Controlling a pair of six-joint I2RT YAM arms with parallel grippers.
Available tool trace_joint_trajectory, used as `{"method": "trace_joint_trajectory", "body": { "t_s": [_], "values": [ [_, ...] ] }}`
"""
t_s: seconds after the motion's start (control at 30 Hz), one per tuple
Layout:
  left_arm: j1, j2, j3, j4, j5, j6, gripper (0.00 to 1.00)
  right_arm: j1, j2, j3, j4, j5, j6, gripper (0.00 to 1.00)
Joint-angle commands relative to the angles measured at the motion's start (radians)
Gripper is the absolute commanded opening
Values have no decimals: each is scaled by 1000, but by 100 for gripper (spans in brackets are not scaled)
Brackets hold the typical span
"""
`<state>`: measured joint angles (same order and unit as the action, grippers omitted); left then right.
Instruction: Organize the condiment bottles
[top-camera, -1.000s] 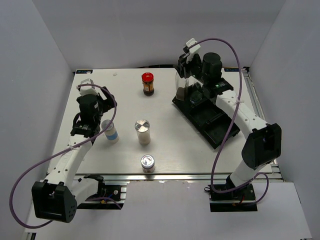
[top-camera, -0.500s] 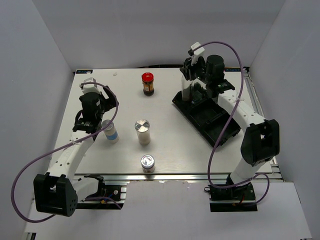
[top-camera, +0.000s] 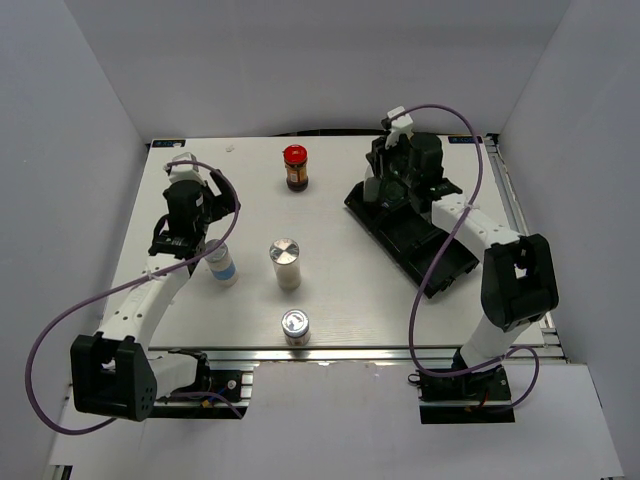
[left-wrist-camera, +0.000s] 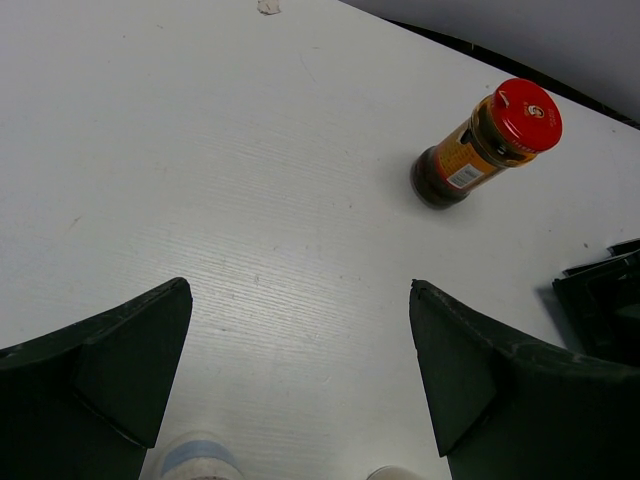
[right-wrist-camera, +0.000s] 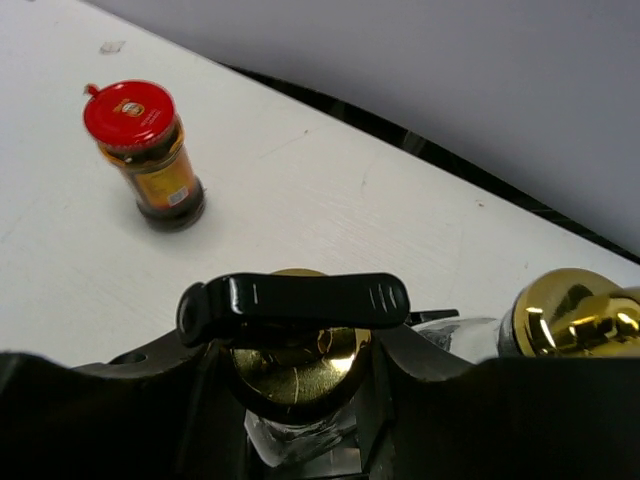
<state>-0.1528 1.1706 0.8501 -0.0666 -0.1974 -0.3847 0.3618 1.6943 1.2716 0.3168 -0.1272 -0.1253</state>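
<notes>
Next, the left gripper moves to the red-lidded jar at far centre and closes around the jar's lid (top-camera: 295, 156) (left-wrist-camera: 526, 116).
My right gripper (right-wrist-camera: 297, 345) is shut on a clear glass bottle (right-wrist-camera: 300, 378) with a gold pourer and holds it low over the far end of the black tray (top-camera: 425, 245). A second gold-topped bottle (right-wrist-camera: 570, 315) stands just to its right. In the top view the right gripper (top-camera: 380, 190) hides the upper part of the held bottle, while its lower part shows below. My left gripper (left-wrist-camera: 298, 290) is open and empty, just above and beyond the blue-labelled shaker (top-camera: 222, 265), whose top (left-wrist-camera: 200, 458) shows at the wrist view's bottom edge. The red-lidded jar (top-camera: 295, 167) stands far centre, and also shows in the left wrist view (left-wrist-camera: 487, 142). Two silver-lidded shakers (top-camera: 286, 262) (top-camera: 295, 325) stand mid-table.
The black compartmented tray lies diagonally on the right half of the table. White walls enclose the table on three sides. Purple cables loop from both arms. A small white scrap (left-wrist-camera: 268, 7) lies near the far edge.
My right gripper has moved right and down with the glass bottle, into the tray's far end. My left gripper has shifted slightly away from the near edge and stays open.
</notes>
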Motion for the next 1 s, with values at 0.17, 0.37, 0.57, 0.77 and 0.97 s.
{"method": "trace_joint_trajectory", "body": {
  "t_s": [0.17,0.37,0.57,0.77,0.97],
  "values": [
    [-2,6,47,10,18,1,98,-3,-58,-44,226,78,78,33],
    [-2,15,52,8,26,1,98,-1,-97,-75,232,93,99,64],
    [-2,27,70,-6,35,1,98,-3,-127,-97,209,121,114,87],
    [-2,38,98,-15,78,7,98,-1,-183,-107,130,170,173,89],
    [-1,86,154,-28,124,18,98,-1,-265,-153,54,259,214,89]
  ]
}}
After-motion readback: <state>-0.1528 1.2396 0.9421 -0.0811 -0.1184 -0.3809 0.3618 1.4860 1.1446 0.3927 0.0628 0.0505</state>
